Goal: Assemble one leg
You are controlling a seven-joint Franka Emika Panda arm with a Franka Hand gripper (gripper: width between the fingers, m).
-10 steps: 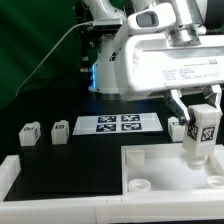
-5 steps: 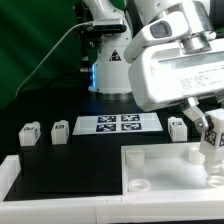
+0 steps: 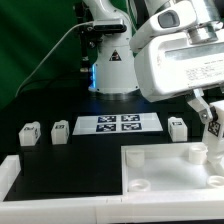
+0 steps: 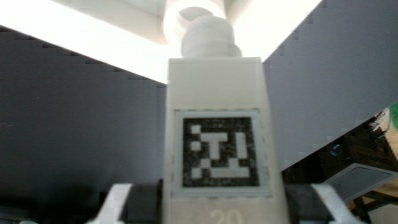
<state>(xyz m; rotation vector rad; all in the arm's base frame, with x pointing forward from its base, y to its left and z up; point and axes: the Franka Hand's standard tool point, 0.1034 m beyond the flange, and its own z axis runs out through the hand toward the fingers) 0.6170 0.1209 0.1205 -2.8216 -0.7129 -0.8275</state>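
The white leg will stand upright in the slab's front round socket (image 3: 214, 181) (image 4: 192, 12), just below the leg, when my gripper lets go of it there.
My gripper (image 3: 211, 116) is at the exterior view's right edge, shut on a white leg (image 3: 215, 135) with a black-and-white tag. It holds the leg just above the near right corner of the large white slab (image 3: 165, 170), next to a round socket (image 3: 195, 152). In the wrist view the leg (image 4: 217, 110) stands lengthwise between my fingers (image 4: 135, 205), tag facing the camera, its round peg end pointing away. Three more legs stand on the table: two at the left (image 3: 28, 133) (image 3: 59, 131) and one (image 3: 177, 128) near the gripper.
The marker board (image 3: 120, 124) lies flat on the black table behind the slab. A white raised rim (image 3: 60, 176) runs along the front. The robot base (image 3: 110, 60) stands at the back.
The gripper has carried the leg toward the exterior view's right, from upright over the far right socket to a slightly tilted position at the frame edge.
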